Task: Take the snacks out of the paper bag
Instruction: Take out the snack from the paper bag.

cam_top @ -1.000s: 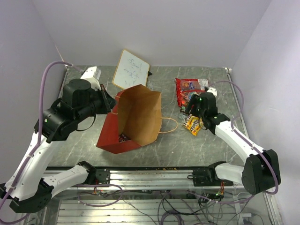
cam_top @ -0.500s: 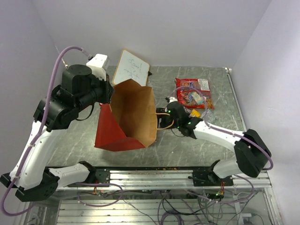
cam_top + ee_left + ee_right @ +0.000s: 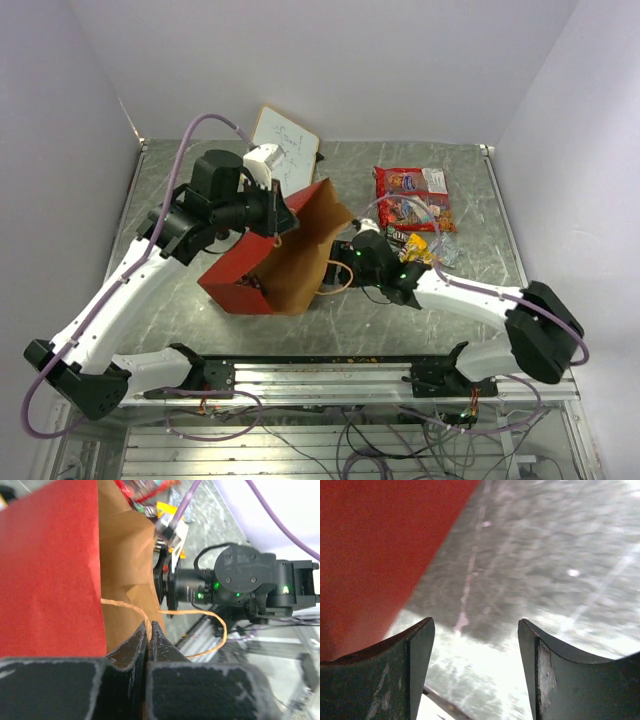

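My right gripper should next reach in through the opening of the paper bag and close on a dark snack packet (image 3: 250,283) at the bottom of the bag.
The paper bag (image 3: 245,270), red outside and brown inside, leans tilted over the table with its mouth toward the right. My left gripper (image 3: 279,226) is shut on its tan handle (image 3: 131,607), with the jaws pinching the cord in the left wrist view (image 3: 149,628). My right gripper (image 3: 347,252) is open and empty, low beside the bag's mouth; its view shows the red bag wall (image 3: 375,545) on the left. The large red candy bag (image 3: 410,192) and small shiny packets (image 3: 414,247) lie on the table to the right. The bag's contents are hidden.
A white whiteboard (image 3: 295,147) leans at the back behind the left arm. The bag's second handle loop (image 3: 337,281) hangs toward the right arm. The metal rail (image 3: 330,365) runs along the near table edge.
My left arm swung right with the handle and pulled the bag's top over, tilting it. My right gripper left the snack pile and came to the bag's mouth.
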### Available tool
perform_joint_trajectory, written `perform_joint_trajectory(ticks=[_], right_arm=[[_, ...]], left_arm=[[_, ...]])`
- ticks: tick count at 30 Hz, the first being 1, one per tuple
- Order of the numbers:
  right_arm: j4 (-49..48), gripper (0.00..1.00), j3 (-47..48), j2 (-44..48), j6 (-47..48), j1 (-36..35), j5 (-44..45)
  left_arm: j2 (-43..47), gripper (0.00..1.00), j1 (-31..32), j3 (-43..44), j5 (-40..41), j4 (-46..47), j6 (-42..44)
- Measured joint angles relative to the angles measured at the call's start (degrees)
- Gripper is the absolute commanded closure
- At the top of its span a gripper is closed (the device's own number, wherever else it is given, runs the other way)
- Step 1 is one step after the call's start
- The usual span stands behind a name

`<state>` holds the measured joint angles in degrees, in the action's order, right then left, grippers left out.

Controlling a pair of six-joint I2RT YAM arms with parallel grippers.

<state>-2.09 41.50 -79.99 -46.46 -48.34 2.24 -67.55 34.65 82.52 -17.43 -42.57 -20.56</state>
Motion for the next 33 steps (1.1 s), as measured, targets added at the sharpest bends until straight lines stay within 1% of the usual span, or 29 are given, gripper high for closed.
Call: perform_joint_trajectory(ticks=[2,4,5,8,10,12,15,18,21,24,25,28,31,33], right_arm=[[2.84,0.32,-1.81,3.54,0.68,1.2,2.62],[5.4,0.32,-4.11,7.85,1.77,4.07,4.63],[7.04,0.32,-5.44,10.84,2.86,6.6,5.53],[10.86,0.31,-6.62,17.42,7.28,12.66,8.37],[11.96,0.31,-6.14,20.63,12.17,14.71,9.6],[12.11,0.31,-4.85,22.71,17.86,15.02,8.81],[8.33,0.31,-4.11,25.88,25.59,14.82,1.75],[0.92,0.31,-5.44,29.79,31.06,12.2,-6.8],[-6.75,0.32,-8.24,32.94,37.0,4.02,-12.35],[-10.49,0.33,-8.61,31.71,41.68,-3.04,-14.6],[-11.28,0.32,-8.63,30.86,42.97,-5.05,-14.27],[-12.85,0.31,-10.16,30.64,44.78,-7.89,-11.65],[-12.66,0.31,-13.22,33.83,45.38,-8.35,-6.56],[-10.95,0.31,-14.38,36.48,45.53,-8.35,-2.86]], left_arm=[[0.66,0.93,0.0,-3.87,-2.51,2.47,-2.51],[1.88,0.93,0.0,-6.78,-4.2,3.69,-4.61],[2.82,0.93,0.0,-8.17,-4.96,4.26,-5.6],[5.86,0.93,0.0,-11.02,-6.36,6.14,-8.35],[8.28,0.93,0.0,-12.72,-6.88,7.32,-10.16],[10.01,0.93,0.0,-13.4,-7.28,8.48,-11.85],[10.97,0.93,0.0,-13.49,-7.41,10.19,-13.33],[10.97,0.93,0.0,-13.46,-7.28,10.29,-13.42],[11.13,0.93,0.0,-13.46,-7.1,9.99,-13.07],[12.26,0.93,0.0,-13.62,-6.69,9.7,-12.72],[12.96,0.93,0.0,-13.9,-6.56,9.7,-12.74],[14.78,0.93,0.0,-14.99,-6.58,9.57,-13.05],[15.19,0.93,0.0,-15.04,-6.01,9.11,-13.2],[14.71,0.93,0.0,-13.9,-4.0,6.93,-12.87]])
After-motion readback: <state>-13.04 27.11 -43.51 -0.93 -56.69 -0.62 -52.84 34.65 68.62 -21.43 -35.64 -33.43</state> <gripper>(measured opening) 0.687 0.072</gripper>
